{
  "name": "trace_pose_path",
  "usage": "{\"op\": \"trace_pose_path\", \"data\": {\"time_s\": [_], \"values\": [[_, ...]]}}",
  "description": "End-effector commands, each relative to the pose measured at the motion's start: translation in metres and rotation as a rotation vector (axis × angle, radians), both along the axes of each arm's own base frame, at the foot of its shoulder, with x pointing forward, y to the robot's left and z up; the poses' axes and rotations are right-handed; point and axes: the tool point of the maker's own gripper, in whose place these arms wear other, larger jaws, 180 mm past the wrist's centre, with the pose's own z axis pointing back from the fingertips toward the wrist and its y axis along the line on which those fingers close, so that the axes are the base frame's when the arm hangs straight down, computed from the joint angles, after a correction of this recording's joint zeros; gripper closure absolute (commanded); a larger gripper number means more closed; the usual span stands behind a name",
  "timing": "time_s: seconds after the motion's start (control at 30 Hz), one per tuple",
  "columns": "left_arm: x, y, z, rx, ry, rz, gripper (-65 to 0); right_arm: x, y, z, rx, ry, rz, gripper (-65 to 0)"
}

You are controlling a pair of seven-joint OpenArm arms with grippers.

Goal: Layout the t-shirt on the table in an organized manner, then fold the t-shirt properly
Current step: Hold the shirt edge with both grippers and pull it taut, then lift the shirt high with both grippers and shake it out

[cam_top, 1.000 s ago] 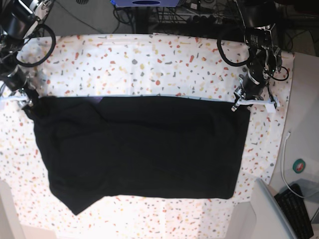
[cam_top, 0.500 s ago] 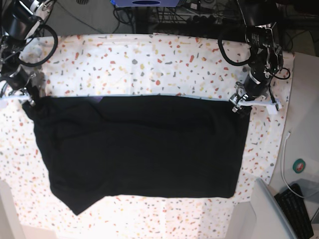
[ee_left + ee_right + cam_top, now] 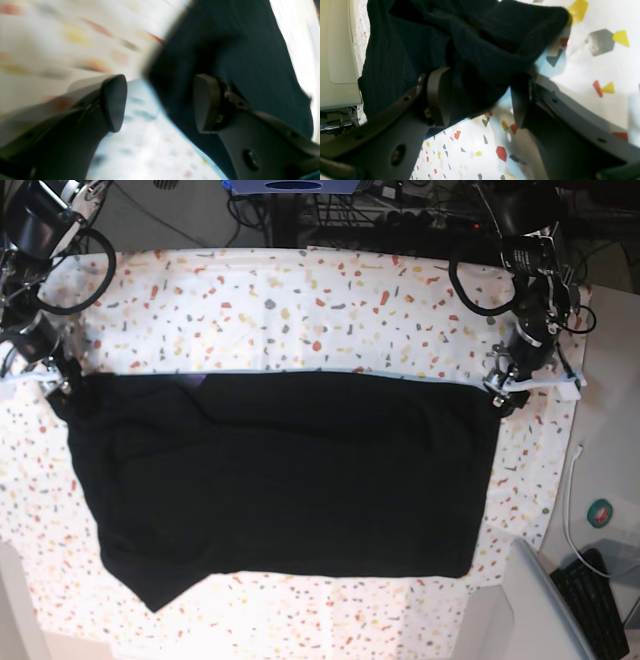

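Creases run down the t-shirt from my right gripper's corner. My left gripper should take the other corner (image 3: 487,398), and then both should lift and re-lay the t-shirt.
The black t-shirt (image 3: 290,470) lies flat as a wide rectangle on the speckled table (image 3: 300,310), with one sleeve sticking out at its bottom left. My left gripper (image 3: 505,392) stands open at the shirt's upper right corner. In the left wrist view its fingertips (image 3: 113,102) are wide apart, with the t-shirt's edge (image 3: 237,50) between them and the right one over the shirt. My right gripper (image 3: 62,383) sits at the shirt's upper left corner. Its jaws (image 3: 480,100) are apart, and the bunched t-shirt corner (image 3: 482,45) lies loosely between them.
A grey surface at the right holds a white cable (image 3: 572,500), a round green-and-red item (image 3: 601,513) and a keyboard (image 3: 598,605). Dark cables and stands crowd the table's far edge. The table's right edge runs close to my left gripper.
My left gripper has opened, let go of the shirt's upper right corner and moved right. My right gripper has stayed at the upper left corner, shifting only a little.
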Motion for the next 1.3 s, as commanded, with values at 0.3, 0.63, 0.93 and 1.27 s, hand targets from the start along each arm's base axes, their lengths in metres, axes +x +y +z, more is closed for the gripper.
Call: {"op": "trace_pose_path", "data": {"time_s": [0.3,0.63,0.93,1.27], "values": [[0.021,-0.022,0.000,0.022,0.011,-0.114,-40.5,-0.009,0.002,-0.010,-0.010,0.070,0.025,-36.3],[0.027,-0.027,-0.018,-0.029,0.050,-0.098,-29.8,-0.009,0.001,-0.009,-0.013,0.070,0.025,-35.7],[0.019,-0.005,-0.007,0.027,0.058,-0.118,0.0,-0.003,-0.019,0.007,-0.049,0.022,-0.023,0.0],[0.044,-0.024,0.098,0.142,-0.083,-0.308,0.0,-0.012,-0.027,0.075,-0.218,0.021,0.069,0.0]]}}
